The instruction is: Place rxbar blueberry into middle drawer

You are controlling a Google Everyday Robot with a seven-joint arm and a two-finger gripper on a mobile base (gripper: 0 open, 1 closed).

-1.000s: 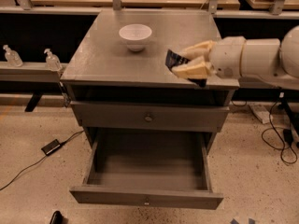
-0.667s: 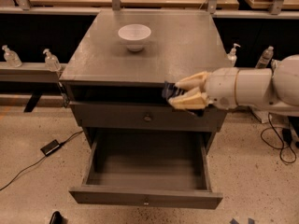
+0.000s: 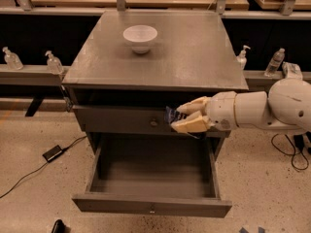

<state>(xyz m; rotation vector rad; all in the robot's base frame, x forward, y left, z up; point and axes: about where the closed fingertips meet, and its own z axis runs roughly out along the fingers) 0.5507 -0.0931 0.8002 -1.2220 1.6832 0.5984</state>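
Next, I let go of the rxbar blueberry on the middle drawer's grey bottom (image 3: pixel 177 165), off centre towards the side my arm is on.
My gripper (image 3: pixel 183 117) comes in from the right and is shut on the rxbar blueberry (image 3: pixel 171 115), a small dark blue bar whose end sticks out to the left of the cream fingers (image 3: pixel 192 125). I hold it in front of the upper knobbed drawer front (image 3: pixel 121 120), above the rear right part of the middle drawer (image 3: pixel 150 208). The middle drawer is pulled out wide and its grey inside looks empty.
A white bowl (image 3: pixel 140 37) stands on the cabinet top (image 3: pixel 194 57) towards the back. Bottles (image 3: pixel 53 62) stand on ledges left and right behind the cabinet. A black cable with a small box (image 3: pixel 52 153) lies on the floor at left.
My gripper has carried the bar down from above the cabinet top's right edge to in front of the upper drawer, and to the left over the open drawer.
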